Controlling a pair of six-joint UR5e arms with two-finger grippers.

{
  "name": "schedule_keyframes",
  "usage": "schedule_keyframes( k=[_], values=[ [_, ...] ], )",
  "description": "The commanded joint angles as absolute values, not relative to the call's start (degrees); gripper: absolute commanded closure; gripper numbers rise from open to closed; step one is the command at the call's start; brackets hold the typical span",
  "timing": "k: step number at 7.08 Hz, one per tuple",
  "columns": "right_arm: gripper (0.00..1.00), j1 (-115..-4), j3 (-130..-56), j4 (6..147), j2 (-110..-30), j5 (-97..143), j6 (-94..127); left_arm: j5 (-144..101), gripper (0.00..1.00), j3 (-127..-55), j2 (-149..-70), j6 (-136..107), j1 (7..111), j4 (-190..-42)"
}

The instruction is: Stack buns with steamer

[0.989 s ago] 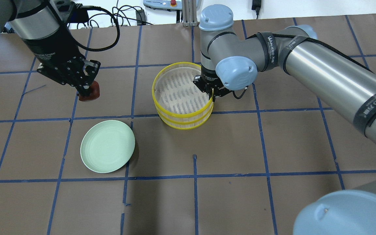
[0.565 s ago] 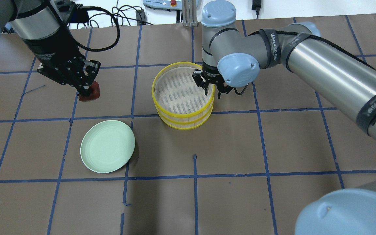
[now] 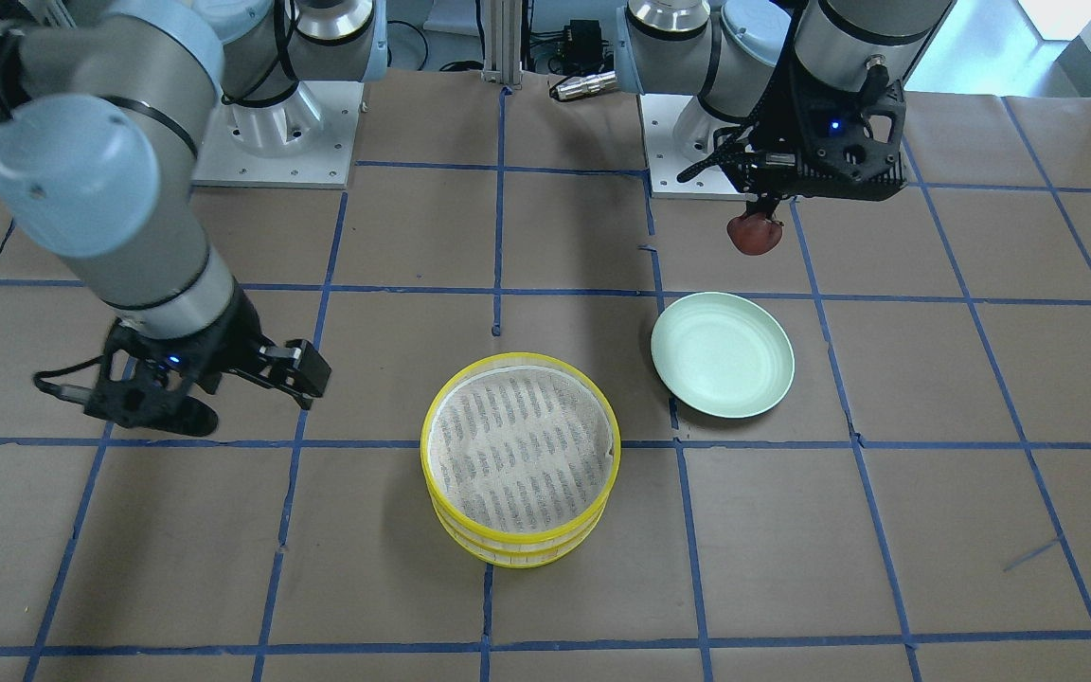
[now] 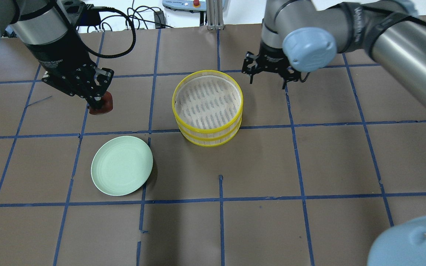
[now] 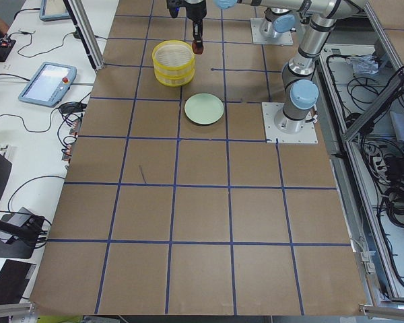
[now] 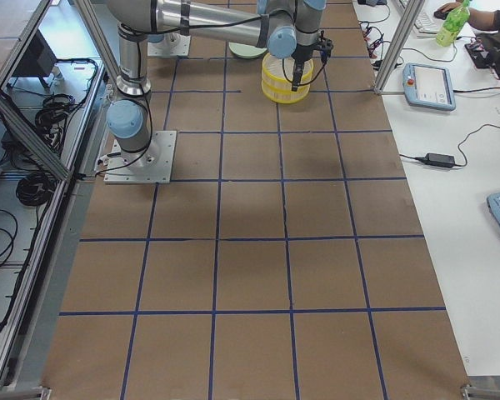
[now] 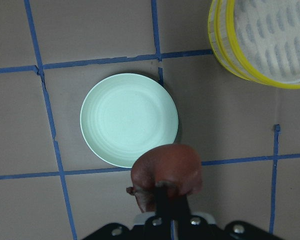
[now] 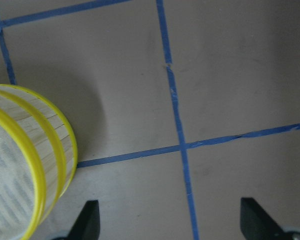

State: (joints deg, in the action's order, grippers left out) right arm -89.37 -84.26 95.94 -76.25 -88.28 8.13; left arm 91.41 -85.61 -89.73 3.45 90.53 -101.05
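Observation:
The robot's left gripper should release the reddish-brown bun, now held above the table, near the outer edge of the top steamer tray's mesh bottom [image 3: 522, 453].
Two yellow-rimmed steamer trays [image 4: 207, 107] stand stacked one on the other mid-table, the top tray's mesh floor bare; the stack also shows in the front view [image 3: 519, 455] and the right wrist view [image 8: 25, 165]. My left gripper [image 4: 96, 100] is shut on the reddish-brown bun [image 4: 102, 105], held above the table left of the steamer; the bun also shows in the left wrist view [image 7: 166, 169]. My right gripper [image 4: 268, 75] is open and empty, past the steamer's far right side. The white bun is hidden.
A pale green plate [image 4: 121, 170] lies bare on the table, near-left of the steamer and under the left gripper's view [image 7: 129, 119]. Blue tape lines grid the brown table. Cables and a pendant lie beyond the far edge.
My right gripper let go of the top tray's rim, opened, and moved away to the back right. The left gripper and the bun have not moved.

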Motion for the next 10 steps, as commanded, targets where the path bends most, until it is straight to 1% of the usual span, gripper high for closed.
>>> schedule_keyframes(
  k=[1,2,3,4,6,7,8,9,10],
  values=[
    [0.00,-82.9,-83.6,83.1,-85.9,-88.6,-0.8,90.9,0.99,-85.3,-91.3,2.6,90.7,-100.3],
    [0.00,-82.8,-82.6,80.4,-89.7,-88.5,-2.1,90.0,0.99,-85.2,-93.2,1.4,91.6,-97.2],
    [0.00,-83.3,-83.1,79.8,-91.7,-89.5,-2.3,89.0,0.99,-84.8,-97.0,-3.4,95.2,-90.3],
    [0.00,-83.7,-83.8,79.6,-92.3,-89.7,-2.6,88.9,0.99,-84.6,-102.1,-10.0,100.3,-81.8],
    [0.00,-86.3,-84.5,79.8,-92.4,-85.9,-5.2,87.6,0.99,-84.4,-112.7,-19.4,106.8,-67.3],
    [0.00,-86.0,-84.6,81.5,-92.4,-85.3,-5.4,87.7,0.90,-85.2,-113.2,-19.7,107.7,-66.3],
    [0.00,-85.8,-85.3,83.3,-92.0,-86.2,-5.3,87.9,0.08,-85.3,-112.9,-18.9,107.9,-66.4],
    [0.00,-86.3,-86.3,83.1,-92.5,-86.0,-5.1,87.4,0.00,-85.2,-112.2,-18.8,107.9,-66.6],
    [0.00,-86.7,-86.2,85.2,-92.5,-86.0,-5.4,87.6,0.00,-85.2,-110.8,-18.5,107.8,-67.1]
  ],
)
